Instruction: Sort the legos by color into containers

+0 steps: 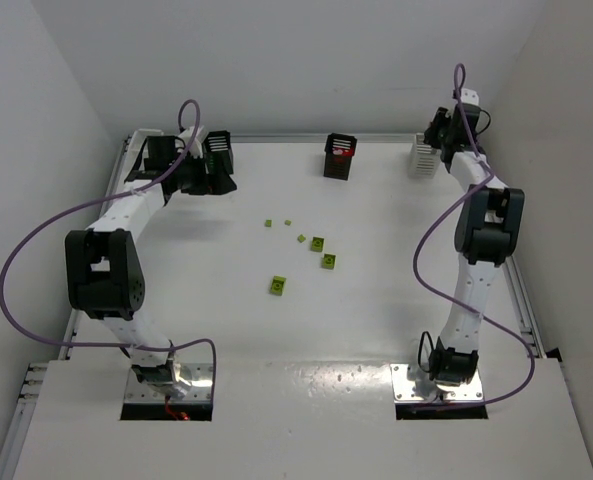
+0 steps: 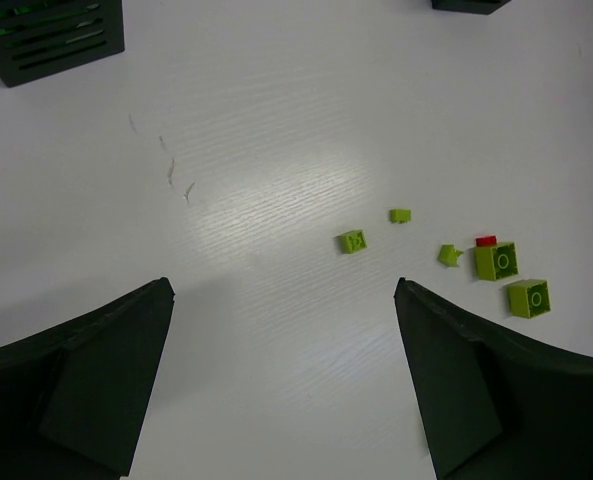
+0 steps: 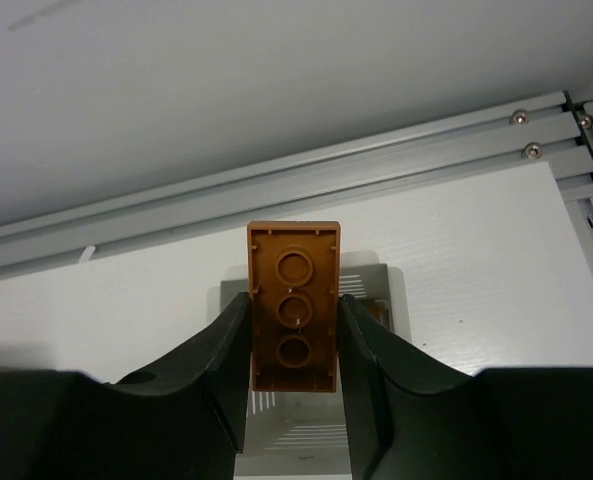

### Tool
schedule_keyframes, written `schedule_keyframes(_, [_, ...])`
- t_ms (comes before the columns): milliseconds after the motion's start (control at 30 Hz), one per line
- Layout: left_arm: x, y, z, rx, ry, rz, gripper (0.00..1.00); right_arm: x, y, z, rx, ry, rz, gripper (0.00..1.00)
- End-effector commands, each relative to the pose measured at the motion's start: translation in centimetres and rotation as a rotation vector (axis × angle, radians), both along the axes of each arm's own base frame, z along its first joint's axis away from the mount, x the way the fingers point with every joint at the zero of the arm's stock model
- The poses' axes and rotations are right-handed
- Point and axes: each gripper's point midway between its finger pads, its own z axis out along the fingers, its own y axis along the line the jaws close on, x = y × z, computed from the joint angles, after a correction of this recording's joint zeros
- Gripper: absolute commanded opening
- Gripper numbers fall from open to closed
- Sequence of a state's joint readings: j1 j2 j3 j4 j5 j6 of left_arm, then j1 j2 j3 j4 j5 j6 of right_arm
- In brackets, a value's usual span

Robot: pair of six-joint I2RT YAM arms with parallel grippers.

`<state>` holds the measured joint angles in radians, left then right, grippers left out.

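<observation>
Next, I will close my left gripper on the sides of the yellow-green lego (image 1: 277,286) that lies nearest the table's front edge, apart from the other legos.
My right gripper (image 3: 294,300) is shut on an orange-brown lego (image 3: 294,255), held upright above a white slatted bin (image 3: 381,290). In the top view this gripper (image 1: 442,135) is at the back right, over the white bin (image 1: 421,158). My left gripper (image 2: 284,290) is open and empty above bare table; in the top view it (image 1: 219,182) is at the back left. Several yellow-green legos (image 2: 353,241) lie to its right, one (image 2: 497,261) with a red piece (image 2: 485,240) against it. They are scattered mid-table (image 1: 318,243).
A black bin (image 1: 340,155) holding red legos stands at the back centre. A black bin (image 2: 51,35) with green legos inside is at the top left of the left wrist view. A slatted bin (image 1: 219,150) stands just behind the left gripper. Aluminium rails (image 3: 276,195) edge the table's back.
</observation>
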<state>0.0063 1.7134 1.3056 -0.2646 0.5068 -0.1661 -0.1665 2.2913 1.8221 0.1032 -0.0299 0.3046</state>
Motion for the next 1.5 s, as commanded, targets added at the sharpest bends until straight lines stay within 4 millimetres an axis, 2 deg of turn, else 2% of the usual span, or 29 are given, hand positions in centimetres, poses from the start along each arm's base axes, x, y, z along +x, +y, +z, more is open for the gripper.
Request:
schedule_keyframes(0, [0.8,-0.3,1.8,-0.003,-0.045,-0.001,0.99,1.1,0.1,2.7,-0.001,-0.076,-0.003,0.36])
schedule_keyframes(100, [0.8,-0.3,1.8,-0.003,-0.045,-0.001,0.99,1.1,0.1,3.3,-0.003,-0.085,-0.003,0.52])
schedule_keyframes(133, [0.8,-0.3,1.8,-0.003,-0.045,-0.001,0.99,0.9,0.1,2.9,-0.001,-0.076,-0.003,0.57])
schedule_keyframes(467, [0.5,-0.1,1.4,0.002,-0.031,0.018,0.99,0.6,1.1,4.1,0.012,-0.097,0.045,0.58])
schedule_keyframes(567, [0.2,0.0,1.9,0.008,-0.046,0.014,0.99,0.1,2.1,5.7,-0.001,-0.112,0.117,0.58])
schedule_keyframes(633, [-0.8,-1.5,1.8,0.023,-0.042,-0.075,0.99,-0.5,2.8,7.6,-0.024,-0.13,0.167,0.58])
schedule_keyframes(667, [-2.0,-1.8,0.7,0.068,-0.008,-0.127,0.99,-1.6,3.2,8.4,-0.066,-0.114,0.209,0.58])
schedule_keyframes(700, [-2.8,-2.9,0.9,0.093,-0.013,-0.179,0.99,-2.3,4.3,8.7,-0.101,-0.105,0.25,0.58])
schedule_keyframes(733, [-3.7,-3.3,0.6,0.116,-0.006,-0.217,0.99,-3.5,5.6,7.5,-0.118,-0.069,0.313,0.58])
schedule_keyframes(767, [-4.6,-3.9,0.1,0.139,0.0,-0.259,0.99,-4.5,5.8,7.3,-0.166,-0.054,0.356,0.58])
schedule_keyframes(800, [-6.2,-4.9,-1.3,0.192,0.018,-0.324,0.99,-5.8,6.2,8.8,-0.177,-0.064,0.373,0.58])
schedule_keyframes(833, [-7.2,-5.5,-1.3,0.224,0.009,-0.356,0.99,-7.1,6.3,7.3,-0.175,-0.022,0.382,0.58])
schedule_keyframes(900, [-9.0,-6.6,-2.3,0.306,-0.004,-0.446,0.99,-8.8,6.5,6.2,-0.165,0.037,0.391,0.58])
schedule_keyframes(933, [-11.0,-8.4,-3.6,0.349,0.009,-0.525,0.99,-9.8,6.6,6.0,-0.158,0.056,0.393,0.58])
schedule_keyframes(1000, [-13.6,-10.2,-4.5,0.401,0.001,-0.652,0.98,-11.0,6.3,5.3,-0.139,0.084,0.382,0.59])
schedule_keyframes(1033, [-16.4,-11.5,-6.0,0.462,0.008,-0.797,0.96,-12.2,6.5,4.7,-0.132,0.103,0.383,0.59])
schedule_keyframes(1100, [-18.8,-12.3,-7.2,0.521,0.004,-0.934,0.96,-13.1,6.7,4.4,-0.131,0.107,0.384,0.59])
schedule_keyframes(1133, [-20.2,-13.1,-7.4,0.553,-0.017,-1.035,0.96,-13.8,6.8,3.5,-0.124,0.127,0.385,0.61])
schedule_keyframes(1200, [-21.5,-13.6,-8.6,0.555,0.013,-1.094,0.94,-14.4,6.9,4.0,-0.126,0.12,0.385,0.61])
schedule_keyframes(1233, [-21.5,-13.9,-9.0,0.556,0.031,-1.078,0.94,-14.9,7.1,3.6,-0.117,0.128,0.396,0.61])
schedule_keyframes(1300, [-20.8,-14.5,-10.2,0.599,0.07,-1.022,0.88,-15.2,7.2,3.8,-0.118,0.126,0.396,0.61])
schedule_keyframes(1367, [-19.5,-15.7,-9.8,0.57,0.066,-0.911,0.87,-15.5,7.7,3.9,-0.119,0.123,0.405,0.62])
schedule_keyframes(1467, [-17.7,-16.2,-9.7,0.563,0.076,-0.727,0.89,-15.7,7.7,4.0,-0.119,0.123,0.405,0.62])
